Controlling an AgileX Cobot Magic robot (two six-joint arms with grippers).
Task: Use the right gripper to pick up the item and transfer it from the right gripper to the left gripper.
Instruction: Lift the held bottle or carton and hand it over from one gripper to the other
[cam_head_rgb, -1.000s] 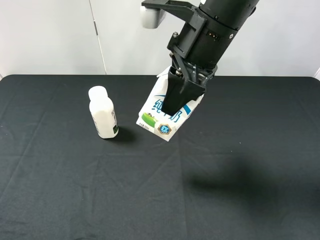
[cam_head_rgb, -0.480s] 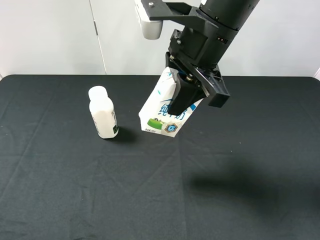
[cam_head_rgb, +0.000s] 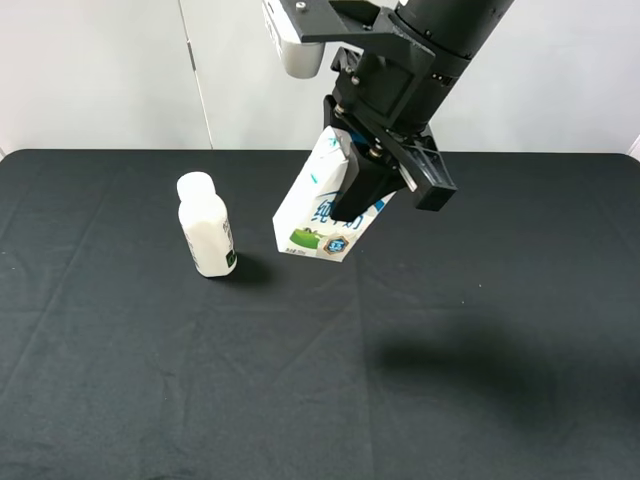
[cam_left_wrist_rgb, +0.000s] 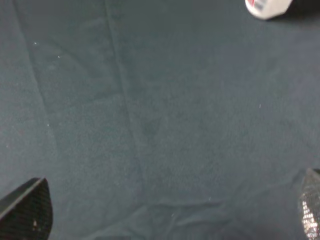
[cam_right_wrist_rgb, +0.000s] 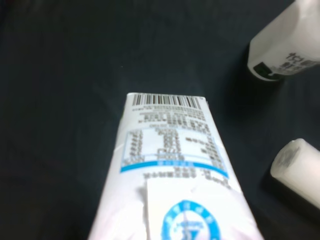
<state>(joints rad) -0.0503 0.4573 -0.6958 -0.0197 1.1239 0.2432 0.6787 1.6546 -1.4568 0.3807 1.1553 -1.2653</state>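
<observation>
I need to next move my left gripper to the lower part of the white carton (cam_head_rgb: 304, 228) and close it there, because my right gripper holds the carton's upper part.
The item (cam_head_rgb: 322, 208), a white carton with blue-green print, hangs tilted above the black table (cam_head_rgb: 480, 300) at mid-back. My right gripper (cam_head_rgb: 356, 200) is shut on its upper part, coming down from a thick black arm. The right wrist view looks along the item (cam_right_wrist_rgb: 167, 165), showing its grey text panel and barcode; the fingers themselves are hidden there. My left gripper (cam_left_wrist_rgb: 169, 214) does not show in the exterior view. In the left wrist view its fingertips (cam_left_wrist_rgb: 27, 210) stand far apart over bare cloth, open and holding nothing.
A white capped bottle (cam_head_rgb: 206, 226) stands on the table left of the carton and also shows as the bottle (cam_right_wrist_rgb: 282, 47) in the right wrist view. Another white object (cam_right_wrist_rgb: 299, 170) shows near it in the right wrist view. A white object (cam_left_wrist_rgb: 267, 6) sits at the edge of the left wrist view.
The right gripper has twisted and lifted slightly, carrying the carton a little up and to the left. The bottle has stayed put.
</observation>
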